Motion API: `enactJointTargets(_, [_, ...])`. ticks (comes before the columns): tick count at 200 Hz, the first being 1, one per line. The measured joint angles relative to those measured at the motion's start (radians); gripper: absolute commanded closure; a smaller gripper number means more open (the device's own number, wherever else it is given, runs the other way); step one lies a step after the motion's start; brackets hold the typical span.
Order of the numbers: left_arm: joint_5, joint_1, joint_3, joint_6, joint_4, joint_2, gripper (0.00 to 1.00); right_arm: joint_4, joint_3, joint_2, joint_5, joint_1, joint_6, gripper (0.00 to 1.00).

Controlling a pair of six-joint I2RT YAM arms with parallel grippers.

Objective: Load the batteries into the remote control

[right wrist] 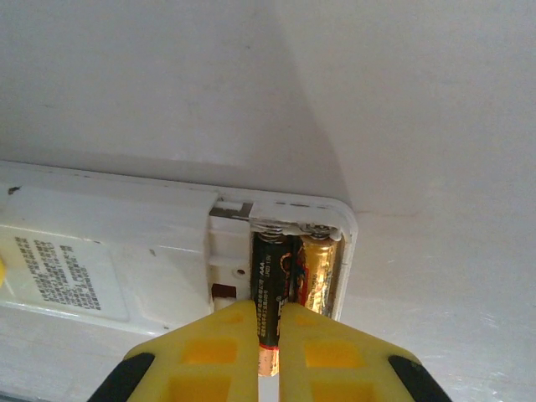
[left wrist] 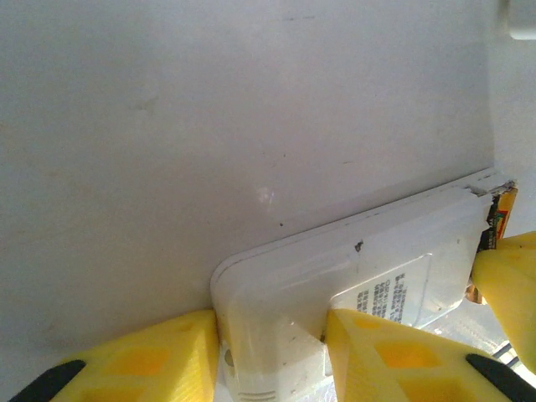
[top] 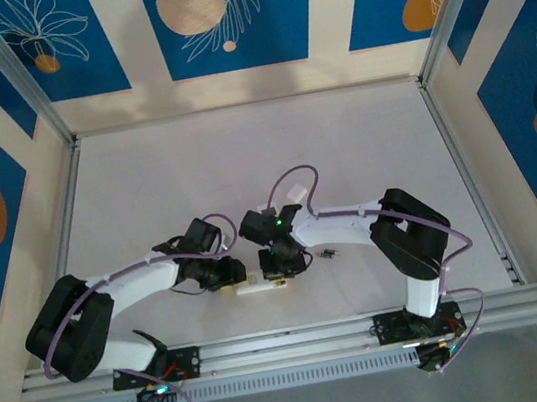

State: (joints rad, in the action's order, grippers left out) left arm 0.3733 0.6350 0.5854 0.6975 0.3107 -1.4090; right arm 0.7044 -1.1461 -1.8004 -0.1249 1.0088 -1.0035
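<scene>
The dark battery's copper end sticks out over the near edge of the remote control's bay, so my right gripper will regrip the battery [right wrist: 270, 272] and settle that copper end into its slot.
The white remote control [top: 257, 285] lies back up on the table between both arms, its battery bay open at the right end. My left gripper [left wrist: 272, 356] is shut on its left end, one yellow finger on the back of the remote control [left wrist: 368, 260] and the other at its left end. My right gripper [right wrist: 268, 339] is shut on a dark battery [right wrist: 270, 285], whose far end sits in the bay against the spring. An orange-gold battery [right wrist: 320, 270] lies in the slot beside it. Another small dark battery [top: 329, 253] lies loose on the table right of the right gripper [top: 283, 264].
The grey table [top: 263, 161] is walled by aluminium posts and blue patterned panels. A metal rail [top: 290, 341] with the arm bases runs along the near edge. In the left wrist view a finger of the right gripper [left wrist: 511, 285] stands at the remote's far end.
</scene>
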Motion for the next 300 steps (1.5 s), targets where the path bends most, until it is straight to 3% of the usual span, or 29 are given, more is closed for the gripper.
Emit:
enactJointTargets(137, [0.000,0.000,0.001,0.000,0.000,-0.002,0.62,-0.071,0.050,0.023,-0.119,0.045,0.041,0.88])
enactJointTargets(206, [0.000,0.000,0.001,0.000,0.000,-0.002,0.62,-0.166,0.128,0.065,-0.257,0.118,0.048,0.86])
enactJointTargets(300, [0.001,0.000,-0.008,0.008,-0.011,0.007,0.62,-0.179,0.139,0.058,-0.344,0.158,-0.021,0.85])
